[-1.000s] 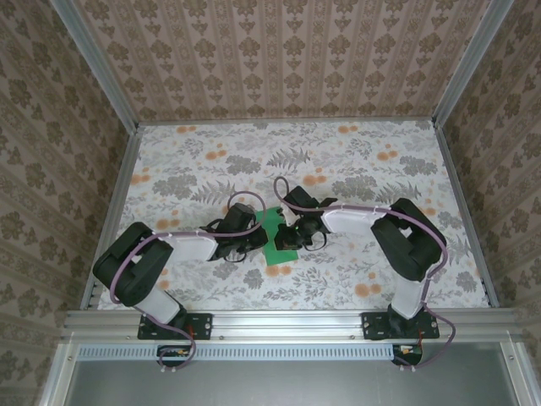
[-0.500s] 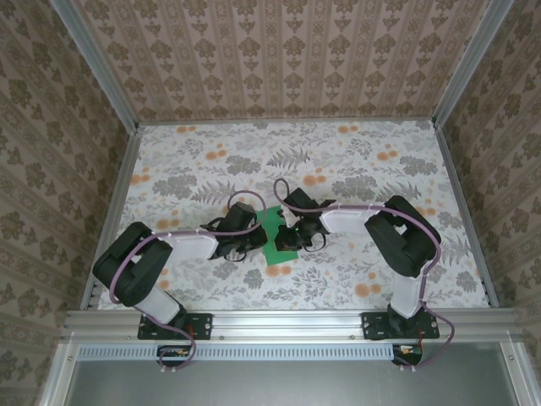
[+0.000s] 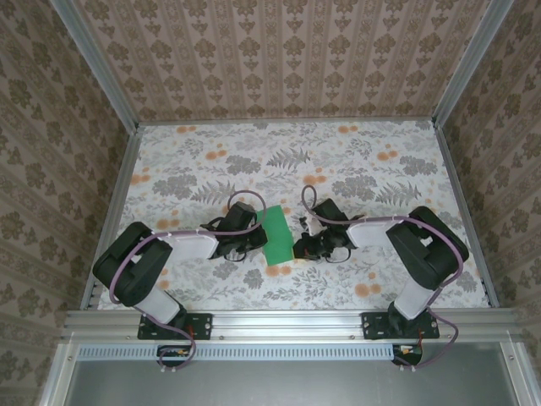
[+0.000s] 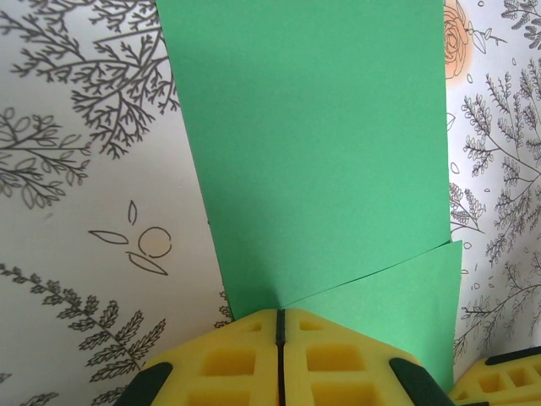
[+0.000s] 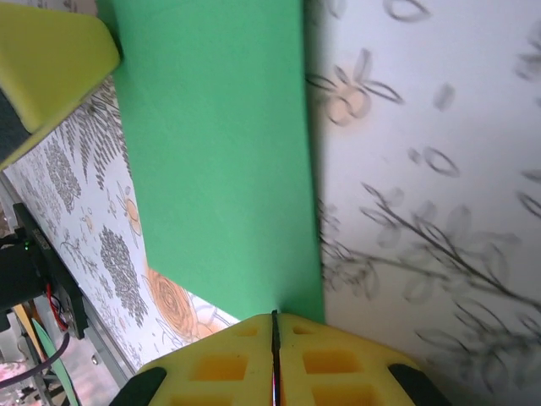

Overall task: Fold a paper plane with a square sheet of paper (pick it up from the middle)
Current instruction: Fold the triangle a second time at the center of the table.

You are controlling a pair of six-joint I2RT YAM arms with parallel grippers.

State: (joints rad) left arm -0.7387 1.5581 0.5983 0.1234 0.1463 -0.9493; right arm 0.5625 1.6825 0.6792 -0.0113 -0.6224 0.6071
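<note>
My shut right gripper should leave the paper's lower corner, away from the overlapping layer's loose corner, then open and take that loose corner (image 4: 455, 248).
The square sheet of paper (image 3: 277, 235) is bright green and lies doubled into a narrow upright rectangle on the floral table between both arms. My left gripper (image 3: 256, 243) is at its left edge. In the left wrist view its yellow jaws (image 4: 279, 317) are shut on the edge of the paper (image 4: 313, 144), and an overlapping layer's slanted edge shows at the lower right. My right gripper (image 3: 298, 247) is at the paper's lower right edge. In the right wrist view the jaws (image 5: 274, 320) are shut on a corner of the green sheet (image 5: 215, 152). No paper plane shape shows.
The floral tablecloth (image 3: 355, 161) spreads open behind and to both sides of the paper. Patterned walls and aluminium rails (image 3: 456, 194) fence the table. One yellow finger of the other gripper (image 5: 51, 59) shows at the top left of the right wrist view.
My right arm has swung right and toward the near edge, its gripper going from the middle of the paper's right side to its lower right. The paper now lies as a straighter rectangle. The left arm stayed put.
</note>
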